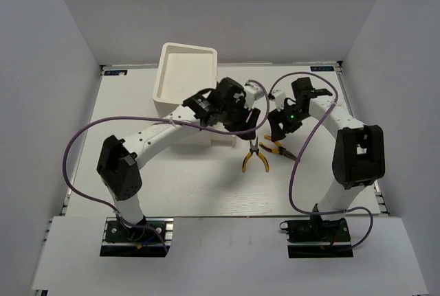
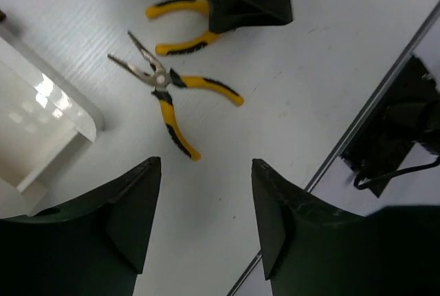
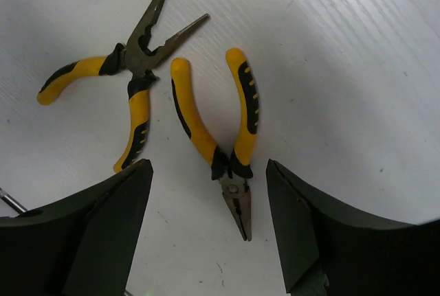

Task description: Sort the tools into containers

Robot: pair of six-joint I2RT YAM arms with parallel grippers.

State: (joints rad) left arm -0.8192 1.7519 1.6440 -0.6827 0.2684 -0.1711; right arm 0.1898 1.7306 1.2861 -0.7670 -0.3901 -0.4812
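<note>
The robot's left gripper needs to grip the drawer-side handle (image 1: 246, 163) (image 2: 175, 130) of the long-nose pliers, which is the handle farther from the smaller pair.
Two yellow-handled pliers lie on the white table right of the cabinet. The long-nose pair (image 1: 254, 160) lies with its jaws apart (image 2: 163, 93) (image 3: 130, 69). The smaller pair (image 1: 275, 148) (image 3: 220, 121) lies with its nose shut, directly under my right gripper (image 1: 278, 131) (image 3: 208, 163), which is open with a finger on each side of its pivot. My left gripper (image 1: 237, 121) (image 2: 206, 165) is open and empty, hovering over bare table near the long-nose pliers. The tall white cabinet (image 1: 184, 80) stands at the back left, one drawer (image 2: 48, 124) pulled out. The screwdrivers are out of view.
The left arm reaches across the cabinet's front. Purple cables loop beside both arms. In the left wrist view the table's edge strip (image 2: 371, 110) runs diagonally, with dark hardware (image 2: 399, 138) beyond it. White walls enclose the table.
</note>
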